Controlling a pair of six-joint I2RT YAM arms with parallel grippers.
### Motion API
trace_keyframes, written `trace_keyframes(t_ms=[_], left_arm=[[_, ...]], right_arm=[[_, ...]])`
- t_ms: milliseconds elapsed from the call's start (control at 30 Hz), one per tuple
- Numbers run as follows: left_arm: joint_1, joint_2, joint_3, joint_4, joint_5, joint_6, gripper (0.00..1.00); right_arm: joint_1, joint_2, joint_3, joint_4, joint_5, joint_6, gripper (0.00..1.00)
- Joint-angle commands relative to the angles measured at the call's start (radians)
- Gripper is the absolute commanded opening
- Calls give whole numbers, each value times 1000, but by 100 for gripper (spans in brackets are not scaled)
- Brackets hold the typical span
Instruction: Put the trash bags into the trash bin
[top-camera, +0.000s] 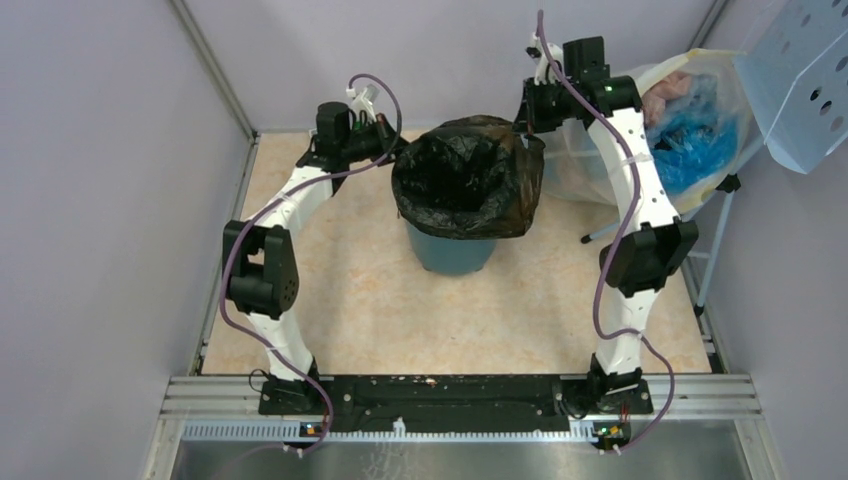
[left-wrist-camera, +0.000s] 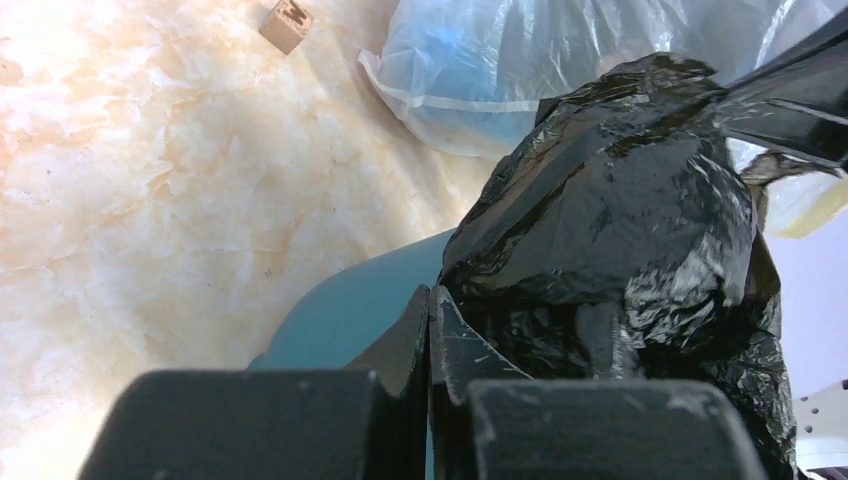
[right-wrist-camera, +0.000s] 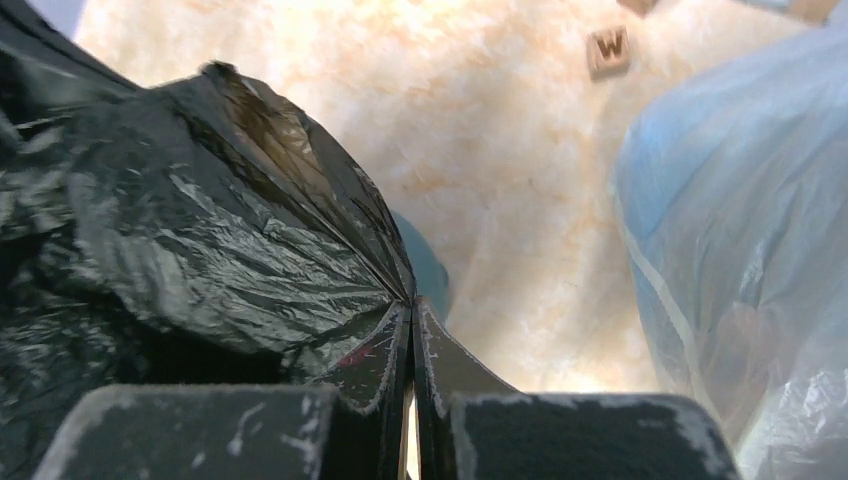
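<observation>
The black trash bag's front edge is loose over the trash bin, so next my left gripper leaves the bin's back rim and stretches the trash bag's front corner (top-camera: 403, 213).
The glossy black trash bag (top-camera: 466, 176) is spread open over the mouth of the teal trash bin (top-camera: 450, 250) at the middle back of the table. My left gripper (top-camera: 397, 150) is shut at the bag's left rim. In the left wrist view its fingertips (left-wrist-camera: 430, 297) meet at the edge of the bag (left-wrist-camera: 620, 200), just above the bin's wall (left-wrist-camera: 350, 310). My right gripper (top-camera: 527, 122) is shut on the bag's right rim. In the right wrist view the bag's folds (right-wrist-camera: 200, 230) converge into the closed gripper (right-wrist-camera: 412, 306). A sliver of the bin (right-wrist-camera: 430, 268) shows behind.
A large translucent whitish sack (top-camera: 690, 130) with blue and pink contents lies at the back right, close to my right arm; it also shows in the left wrist view (left-wrist-camera: 470, 70) and the right wrist view (right-wrist-camera: 740, 200). A small wooden block (right-wrist-camera: 608, 48) lies behind the bin. A light blue perforated panel (top-camera: 800, 80) on a stand is at far right.
</observation>
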Motion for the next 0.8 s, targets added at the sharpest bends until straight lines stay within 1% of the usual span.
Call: trace_keyframes(t_ms=[0, 100, 167, 300, 367, 433, 500, 533, 633, 700, 767], left_arm=[[4, 18, 11, 34, 27, -5, 0], [3, 25, -6, 36, 26, -7, 0], [3, 26, -19, 39, 27, -10, 0], [1, 23, -53, 56, 29, -23, 0], [1, 19, -72, 63, 24, -27, 0], [1, 12, -89, 69, 18, -33, 0], [1, 5, -98, 66, 15, -32, 0], [3, -2, -99, 56, 4, -24, 0], [12, -38, -87, 9, -50, 7, 0], [26, -64, -83, -11, -83, 12, 0], [48, -89, -88, -27, -111, 1, 0]], right_arm=[[-14, 35, -23, -7, 71, 26, 0], [-14, 40, -78, 6, 83, 34, 0], [-14, 22, -147, 39, 69, 44, 0], [-14, -74, -353, 185, 29, 95, 0], [-14, -125, -469, 257, 43, 128, 0], [-14, -152, -507, 294, 74, 153, 0], [-14, -155, -476, 275, 113, 160, 1], [-15, -153, -440, 252, 150, 160, 5], [-16, -150, -332, 183, 214, 154, 23], [-15, -164, -278, 155, 241, 155, 31], [-15, -208, -275, 150, 249, 159, 38]])
